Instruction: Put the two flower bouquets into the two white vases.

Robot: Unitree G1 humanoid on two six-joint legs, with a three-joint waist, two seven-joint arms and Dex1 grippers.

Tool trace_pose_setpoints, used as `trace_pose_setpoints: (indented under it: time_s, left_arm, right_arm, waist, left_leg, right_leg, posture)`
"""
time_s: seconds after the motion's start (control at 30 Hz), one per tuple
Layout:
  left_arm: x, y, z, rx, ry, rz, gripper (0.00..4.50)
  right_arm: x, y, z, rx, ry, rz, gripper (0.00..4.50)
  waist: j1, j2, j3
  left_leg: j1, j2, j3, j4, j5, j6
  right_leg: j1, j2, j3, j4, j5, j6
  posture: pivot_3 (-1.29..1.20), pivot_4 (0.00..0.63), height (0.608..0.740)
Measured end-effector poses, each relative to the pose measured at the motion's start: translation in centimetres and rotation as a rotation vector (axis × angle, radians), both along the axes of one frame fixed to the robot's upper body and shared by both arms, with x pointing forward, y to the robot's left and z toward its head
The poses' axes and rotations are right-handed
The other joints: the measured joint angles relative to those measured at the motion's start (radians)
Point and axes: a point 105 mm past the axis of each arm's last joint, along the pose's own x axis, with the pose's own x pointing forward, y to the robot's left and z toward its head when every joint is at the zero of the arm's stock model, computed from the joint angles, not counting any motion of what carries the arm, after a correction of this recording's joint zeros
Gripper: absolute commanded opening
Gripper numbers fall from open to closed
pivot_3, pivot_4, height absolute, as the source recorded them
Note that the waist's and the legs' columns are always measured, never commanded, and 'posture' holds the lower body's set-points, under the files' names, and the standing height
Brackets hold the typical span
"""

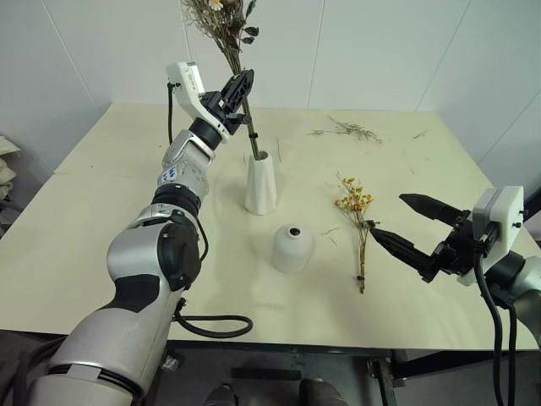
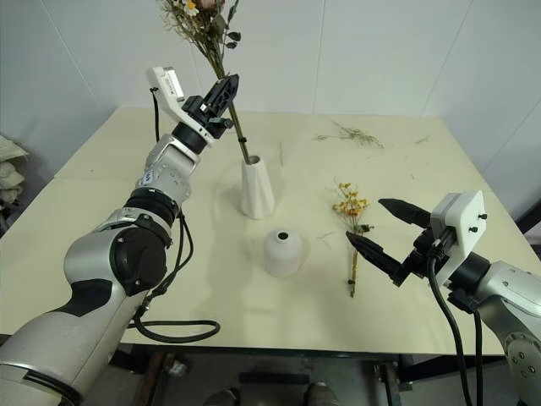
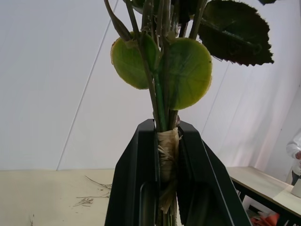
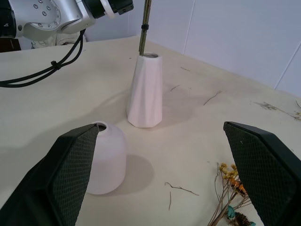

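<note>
Next, my left gripper releases the larger bouquet with its stems only partway into the narrow opening of the tall white vase (image 1: 261,156).
My left gripper (image 1: 239,91) is shut on the taped stems (image 3: 167,150) of the larger bouquet (image 1: 221,25), holding it upright and slightly tilted above the tall white vase (image 1: 260,186). The stem ends reach only to the rim of the vase's narrow mouth (image 4: 149,55). In front of it stands the short rounded white vase (image 1: 292,248), with nothing in it. The slim bouquet of small yellow flowers (image 1: 358,220) lies flat on the table to the right of it. My right gripper (image 1: 387,214) hovers open just right of the yellow bouquet, with nothing between its fingers.
Loose dried twig scraps (image 1: 348,129) lie at the far right of the cream table (image 1: 101,211). A black cable (image 1: 211,326) loops over the front edge by my left arm. A person's sleeve (image 3: 296,150) shows beside another table in the background.
</note>
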Motion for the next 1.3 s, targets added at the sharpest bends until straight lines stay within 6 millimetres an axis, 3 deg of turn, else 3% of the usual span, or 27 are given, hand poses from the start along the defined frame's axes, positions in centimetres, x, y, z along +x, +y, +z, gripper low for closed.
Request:
trace_pose_setpoints:
  time_s: [1.0, 1.3]
  left_arm:
    - [0.32, 0.69, 0.20, -0.067, 0.024, 0.030, 0.14]
    - [0.58, -0.02, -0.13, -0.072, 0.041, 0.055, 0.14]
  right_arm:
    - [-0.44, 0.26, -0.48, -0.005, 0.009, -0.010, 4.50]
    - [-0.42, 0.24, -0.48, -0.002, 0.008, -0.013, 4.50]
  waist:
    - [-0.001, 0.000, 0.000]
    - [-0.002, 0.000, 0.000]
  left_leg:
    - [0.000, 0.000, 0.000, 0.001, 0.000, 0.000]
    - [0.000, 0.000, 0.000, 0.001, 0.000, 0.000]
  right_leg:
    - [0.000, 0.000, 0.000, 0.000, 0.000, 0.000]
    - [0.000, 0.000, 0.000, 0.000, 0.000, 0.000]
  posture:
    - [0.00, 0.150, 0.740]
    - [0.00, 0.150, 0.740]
